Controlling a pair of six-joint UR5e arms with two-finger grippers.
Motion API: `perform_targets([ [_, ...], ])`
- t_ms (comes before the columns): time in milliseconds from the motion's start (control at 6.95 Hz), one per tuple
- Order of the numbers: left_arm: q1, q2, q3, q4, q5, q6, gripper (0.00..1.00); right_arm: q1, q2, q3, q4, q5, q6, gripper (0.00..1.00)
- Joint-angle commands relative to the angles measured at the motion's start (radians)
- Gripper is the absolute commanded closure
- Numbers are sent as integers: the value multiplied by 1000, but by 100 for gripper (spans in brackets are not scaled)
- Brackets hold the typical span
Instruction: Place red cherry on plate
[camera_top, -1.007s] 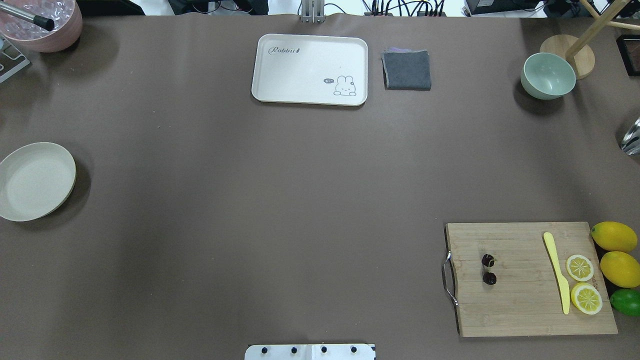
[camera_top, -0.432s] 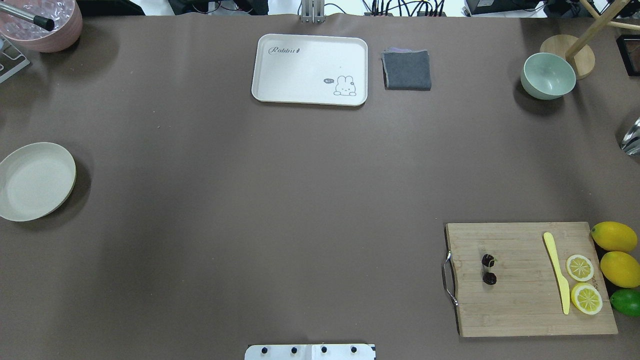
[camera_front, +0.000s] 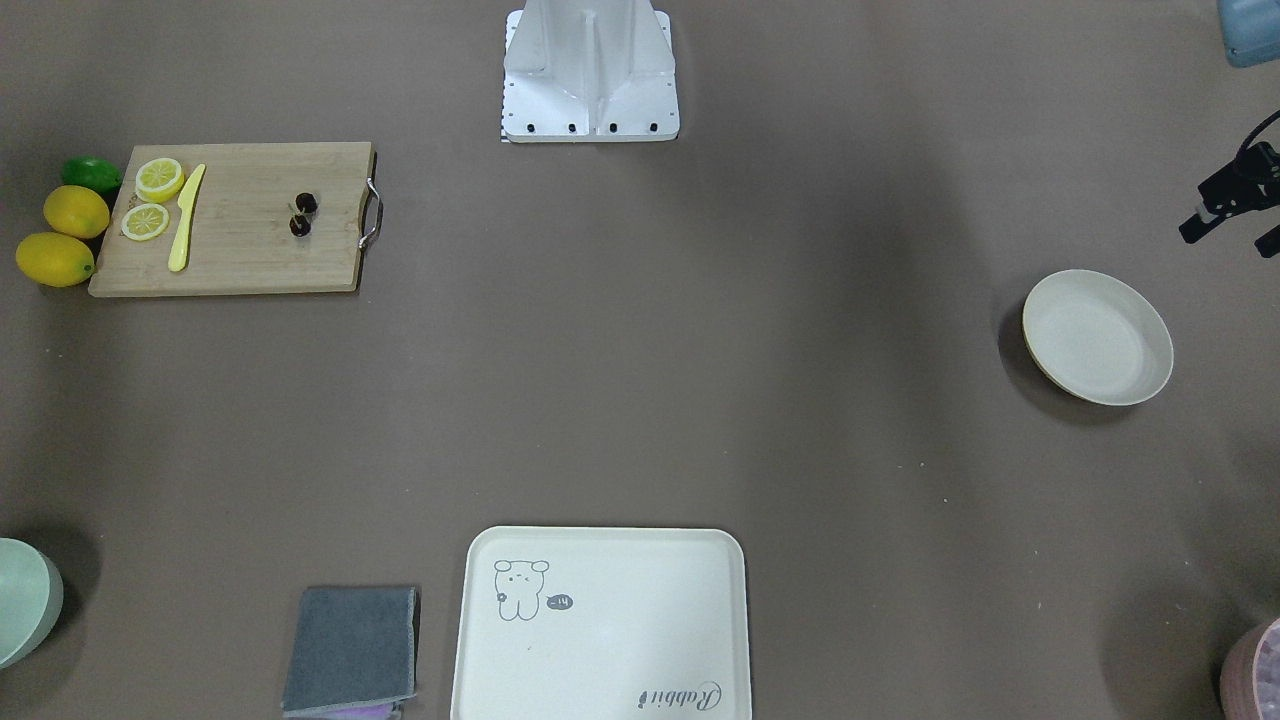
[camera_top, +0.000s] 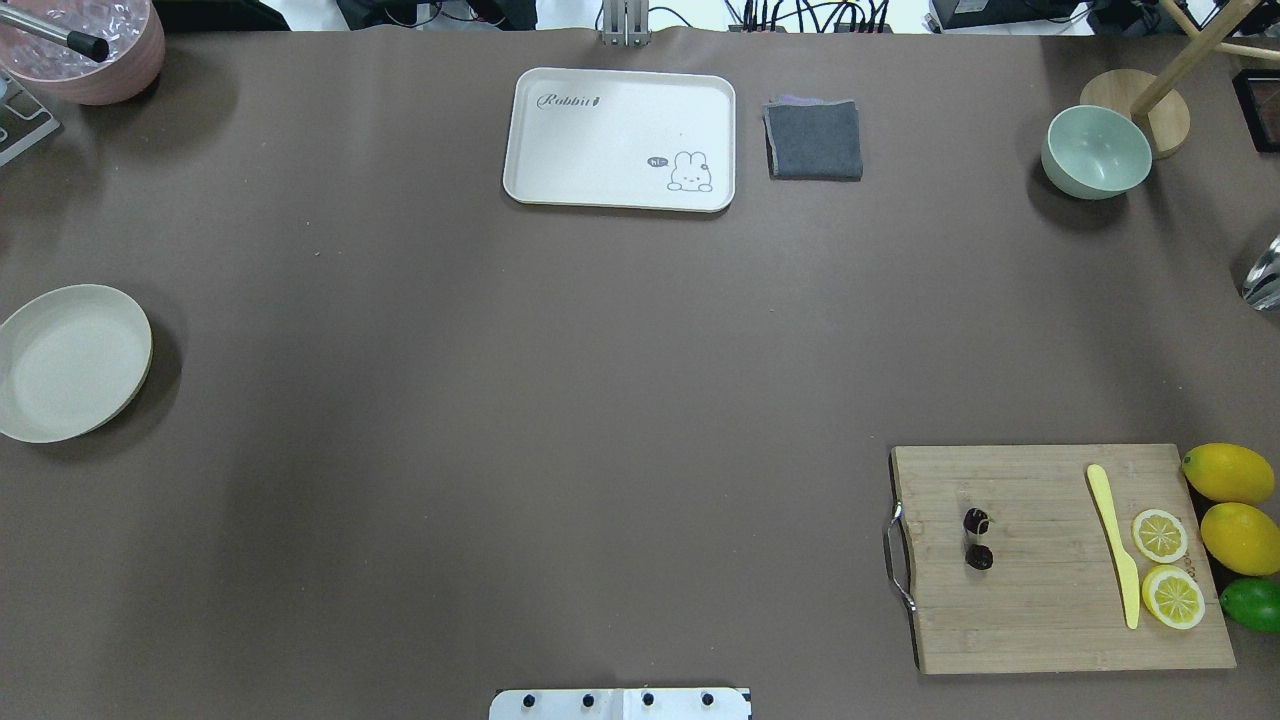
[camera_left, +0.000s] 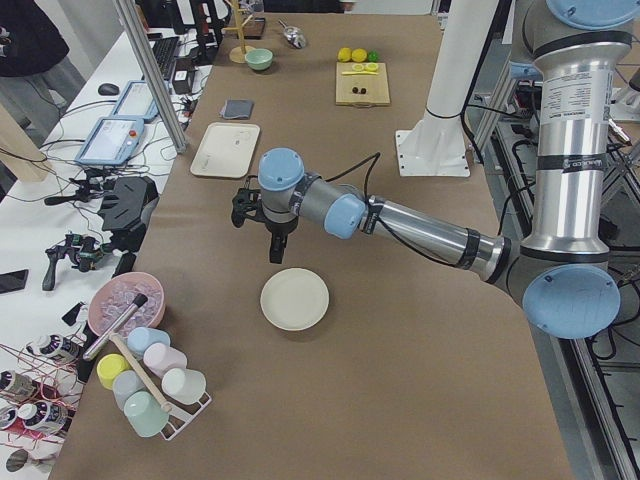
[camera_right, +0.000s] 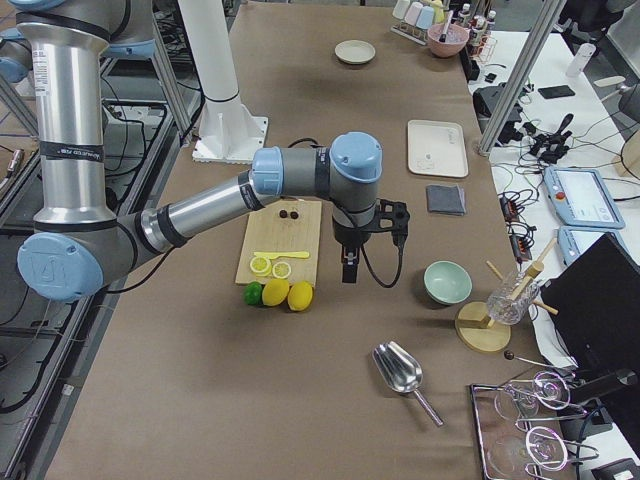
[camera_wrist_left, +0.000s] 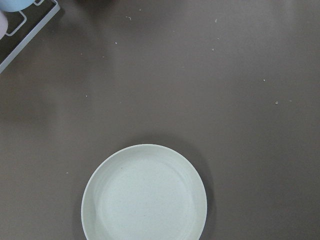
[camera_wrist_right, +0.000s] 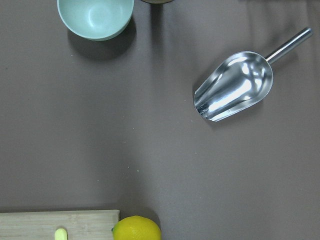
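The robot's left gripper should next take hold of the cream plate's rim (camera_front: 1160, 314) (camera_wrist_left: 83, 225), on the side farthest from the wooden cutting board.
The red cherry (camera_top: 977, 538), a pair of tiny dark fruits, lies on the left part of a wooden cutting board (camera_top: 1040, 610) at the near right; the front view shows the cherry (camera_front: 302, 214) too. The empty cream plate (camera_top: 70, 362) sits at the table's far left edge and fills the lower left wrist view (camera_wrist_left: 144, 195). In the left side view my left gripper (camera_left: 278, 250) hangs point-down just beside the plate (camera_left: 294, 298). In the right side view my right gripper (camera_right: 347, 270) hangs over bare table beyond the lemons, away from the cherry (camera_right: 290, 213). The left gripper is open; I cannot tell whether the right one is open or shut.
On the board lie a yellow knife (camera_top: 1113, 545) and two lemon slices (camera_top: 1165, 565); two lemons (camera_top: 1235, 505) and a lime (camera_top: 1252, 603) sit right of it. A rabbit tray (camera_top: 620, 135), grey cloth (camera_top: 813, 140), green bowl (camera_top: 1096, 150) and pink bowl (camera_top: 95, 50) line the far edge. A metal scoop (camera_wrist_right: 234, 86) lies at the right end.
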Motion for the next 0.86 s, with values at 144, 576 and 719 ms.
perform_targets([
  [144,3,93,280,-454,-43,-9,2,0,-4,-11,2,-13,-8,0],
  [576,4,83,511,-644,-28,-3,3,0,-6,0,4,-10,-10,0],
  [719,6,75,531,-655,-27,-9,3,0,-4,-3,4,-10,-10,0],
])
